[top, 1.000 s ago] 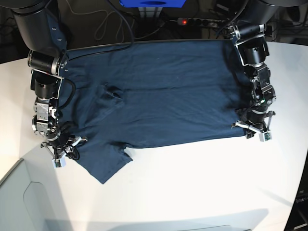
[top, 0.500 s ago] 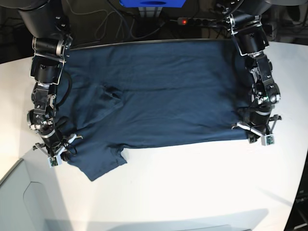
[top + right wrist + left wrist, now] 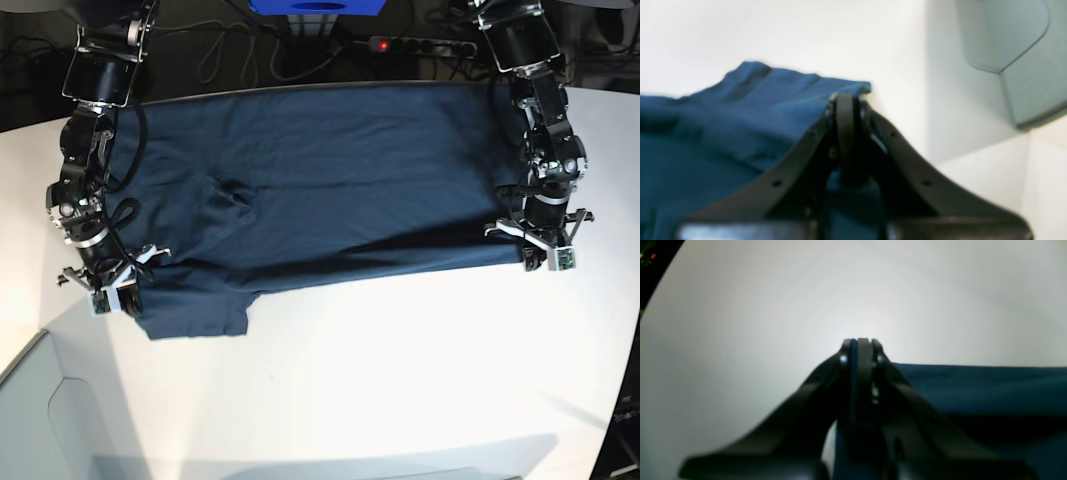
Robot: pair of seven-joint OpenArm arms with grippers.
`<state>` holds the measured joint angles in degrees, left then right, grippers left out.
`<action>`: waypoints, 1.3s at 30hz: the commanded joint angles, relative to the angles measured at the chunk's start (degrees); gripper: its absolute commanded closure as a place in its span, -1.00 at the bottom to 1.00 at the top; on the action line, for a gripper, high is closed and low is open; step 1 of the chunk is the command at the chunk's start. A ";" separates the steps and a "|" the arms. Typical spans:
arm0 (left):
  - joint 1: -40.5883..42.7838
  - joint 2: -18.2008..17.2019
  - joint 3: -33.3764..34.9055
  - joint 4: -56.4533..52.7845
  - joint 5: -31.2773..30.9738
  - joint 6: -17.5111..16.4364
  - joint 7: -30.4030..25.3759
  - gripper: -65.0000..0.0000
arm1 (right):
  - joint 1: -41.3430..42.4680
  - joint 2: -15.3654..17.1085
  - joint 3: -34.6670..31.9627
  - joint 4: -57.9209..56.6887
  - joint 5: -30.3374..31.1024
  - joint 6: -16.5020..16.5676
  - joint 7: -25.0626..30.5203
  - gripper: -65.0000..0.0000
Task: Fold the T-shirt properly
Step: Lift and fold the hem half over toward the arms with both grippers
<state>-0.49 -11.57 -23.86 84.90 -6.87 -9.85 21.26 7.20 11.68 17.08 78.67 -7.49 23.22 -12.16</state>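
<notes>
Next, my left gripper lets go of the T-shirt's corner a little farther back, along the shirt's side edge on the white table (image 3: 525, 203).
The dark navy T-shirt (image 3: 330, 190) lies spread across the white table (image 3: 400, 380), with one sleeve (image 3: 195, 310) sticking out at its near left. At the shirt's near right corner my left gripper (image 3: 543, 258) is shut on the cloth. In the left wrist view a thin blue strip is pinched between the closed fingertips of that gripper (image 3: 858, 341), and the T-shirt (image 3: 973, 386) stretches off to the right. My right gripper (image 3: 108, 295) is shut on the shirt's near left edge beside the sleeve. The right wrist view shows this gripper (image 3: 846, 98) clamping the shoulder of the T-shirt (image 3: 723, 126).
A grey bin (image 3: 40, 420) sits off the table's near left corner and also shows as the bin (image 3: 1023, 50) in the right wrist view. Behind the table run cables and a power strip (image 3: 400, 45) with a red light. A blue box (image 3: 315, 5) stands at the top.
Both arms have risen with the cloth held. The right gripper went up and left, dragging the sleeve flatter. The left gripper shifted slightly right and back, and the near edge looks straighter.
</notes>
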 commanded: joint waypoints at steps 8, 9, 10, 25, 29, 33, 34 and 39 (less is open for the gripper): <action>4.93 -0.16 -4.76 4.81 -8.20 -0.22 -1.96 1.00 | -8.21 0.76 0.37 11.04 1.73 2.14 -0.45 1.00; 5.37 -0.25 -5.46 4.81 -8.99 -0.22 -1.96 1.00 | -8.92 0.84 0.81 11.57 1.73 2.14 -0.45 1.00; 5.72 -0.25 -6.08 4.72 -9.61 -0.22 -1.96 1.00 | -9.44 0.84 1.86 11.66 1.73 2.14 -0.45 1.00; 11.44 0.10 -7.31 8.77 -13.92 -0.31 -1.96 1.00 | -14.63 0.58 7.58 13.77 1.73 5.57 -0.72 1.00; 13.63 1.60 -7.48 9.65 -13.83 -0.31 -1.96 1.00 | -16.56 0.49 7.49 13.50 1.73 5.57 -0.72 1.00; 15.22 3.00 -7.40 9.03 -13.83 -0.48 -1.96 1.00 | -18.06 0.58 7.40 13.24 1.64 5.57 -0.72 1.00; 15.48 3.35 -7.40 9.03 -13.83 -0.48 -1.96 1.00 | -18.32 0.58 7.31 13.24 1.64 5.57 -0.72 1.00; 15.57 4.67 -7.40 9.03 -13.83 -0.31 -1.96 1.00 | -18.67 0.49 7.23 13.24 1.38 5.57 -0.80 0.99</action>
<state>15.20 -6.33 -30.94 92.99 -20.23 -10.09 20.80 -11.68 11.42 24.08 91.02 -6.59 28.42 -14.41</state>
